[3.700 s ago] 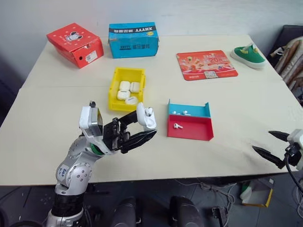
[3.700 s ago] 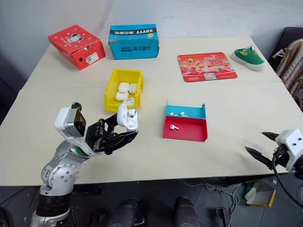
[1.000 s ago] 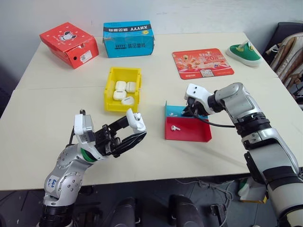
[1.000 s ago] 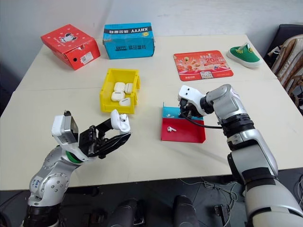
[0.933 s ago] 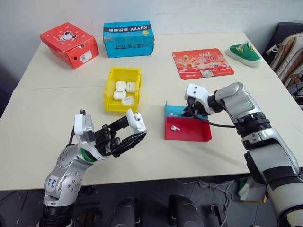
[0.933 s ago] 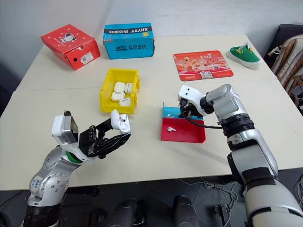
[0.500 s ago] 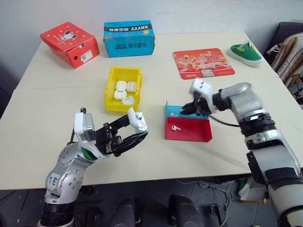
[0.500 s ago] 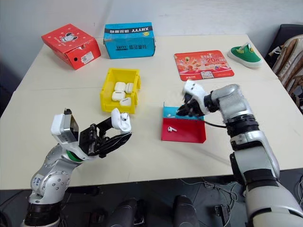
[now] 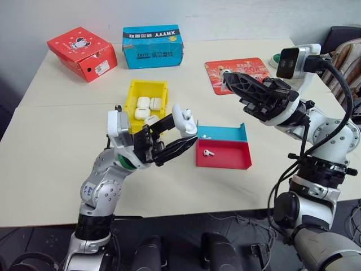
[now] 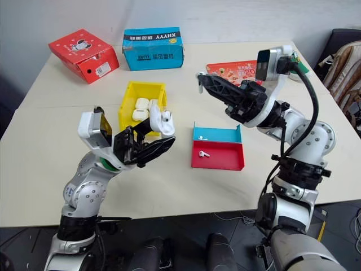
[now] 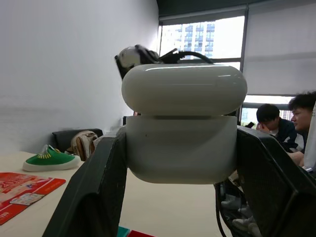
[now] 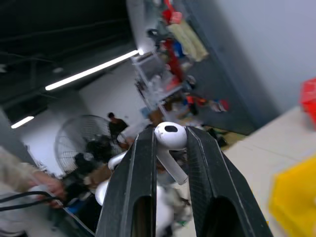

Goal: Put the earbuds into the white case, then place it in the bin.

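The robot's right gripper needs to release the earbud, now held high over the table, inside the white case in the left gripper (image 9: 185,121).
My left gripper (image 9: 184,130) is shut on the white case (image 9: 184,118), held up above the table just right of the yellow bin (image 9: 148,84). In the left wrist view the case (image 11: 183,148) sits squeezed between both fingers, lid part on top. My right gripper (image 9: 227,77) hangs high over the table, pointing left toward the case, shut on one of the earbuds (image 12: 167,135). A second earbud (image 9: 206,152) lies in the red half of the tray (image 9: 225,159), and a third (image 9: 204,136) in the blue half. The bin holds several white cases.
A red box (image 9: 82,52) and a blue box (image 9: 153,45) stand at the back left. A red mat (image 9: 213,72) lies at the back right, partly behind my right gripper. People show in the room's background in both wrist views.
My right gripper has risen out of the tray with an earbud, pulled back and turned to point left. The left gripper has lifted the case up and to the right.
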You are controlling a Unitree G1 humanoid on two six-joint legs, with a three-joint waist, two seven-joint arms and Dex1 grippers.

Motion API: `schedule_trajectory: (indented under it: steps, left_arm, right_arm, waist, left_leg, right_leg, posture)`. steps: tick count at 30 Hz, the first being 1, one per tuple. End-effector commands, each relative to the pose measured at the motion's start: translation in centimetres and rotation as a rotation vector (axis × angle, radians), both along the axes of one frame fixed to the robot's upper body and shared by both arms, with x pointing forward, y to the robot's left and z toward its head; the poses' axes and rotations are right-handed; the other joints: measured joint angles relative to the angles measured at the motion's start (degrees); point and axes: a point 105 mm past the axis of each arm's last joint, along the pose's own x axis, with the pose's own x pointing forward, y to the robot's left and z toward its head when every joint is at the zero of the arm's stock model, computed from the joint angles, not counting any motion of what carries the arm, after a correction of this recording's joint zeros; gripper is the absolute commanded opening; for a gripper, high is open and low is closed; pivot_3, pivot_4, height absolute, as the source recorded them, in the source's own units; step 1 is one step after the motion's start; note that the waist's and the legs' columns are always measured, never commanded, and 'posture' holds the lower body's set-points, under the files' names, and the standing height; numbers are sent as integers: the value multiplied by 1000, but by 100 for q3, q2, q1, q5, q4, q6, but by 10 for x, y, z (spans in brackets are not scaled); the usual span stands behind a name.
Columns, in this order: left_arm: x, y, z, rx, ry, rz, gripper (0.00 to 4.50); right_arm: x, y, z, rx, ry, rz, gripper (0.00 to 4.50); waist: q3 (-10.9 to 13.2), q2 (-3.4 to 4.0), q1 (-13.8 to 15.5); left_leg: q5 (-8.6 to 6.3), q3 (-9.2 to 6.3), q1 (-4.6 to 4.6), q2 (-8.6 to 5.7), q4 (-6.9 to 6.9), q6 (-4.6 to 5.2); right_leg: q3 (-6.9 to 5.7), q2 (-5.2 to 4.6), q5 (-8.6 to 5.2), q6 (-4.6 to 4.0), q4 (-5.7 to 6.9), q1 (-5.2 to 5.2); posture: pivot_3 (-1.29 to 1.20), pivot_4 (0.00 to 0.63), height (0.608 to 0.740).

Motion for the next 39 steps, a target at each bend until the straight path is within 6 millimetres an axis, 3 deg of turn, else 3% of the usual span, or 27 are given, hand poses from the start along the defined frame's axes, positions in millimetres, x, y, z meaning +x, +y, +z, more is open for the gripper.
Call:
schedule_trajectory:
  steps: [1, 11, 28, 39]
  left_arm:
    - [2, -4, 8, -20, -50, 18, 2794]
    - [6, -15, 16, -76, -76, 33, 2794]
    - [4, -20, 13, -77, -78, 47, 2794]
    - [6, -22, 16, -96, -89, 68, 2794]
  right_arm:
    - [-17, 5, 5, 30, -31, 0, 427]
    - [-24, 15, -20, -33, -6, -25, 427]
    - [-23, 17, -17, 9, 3, 3, 427]
    - [-23, 30, -33, -68, 13, -11, 427]
  waist:
    - [0, 0, 9]
    - [0, -1, -3]
    - [0, -1, 3]
    - [0, -1, 6]
  left_leg:
    - [0, 0, -1, -4, 0, 2]
    - [-3, 4, -2, -7, 0, 12]
    - [-3, 4, -2, -7, 0, 14]
    - [-4, 4, -3, -6, 0, 15]
  right_leg:
    - [2, -2, 0, 0, 0, 0]
    - [9, 0, 1, 2, -4, 0]
    - [9, -1, 1, 3, -6, 0]
    - [9, -1, 1, 3, -9, 0]
  posture:
    - [0, 150, 740]
    - [0, 150, 740]
    - [0, 150, 740]
    - [0, 150, 740]
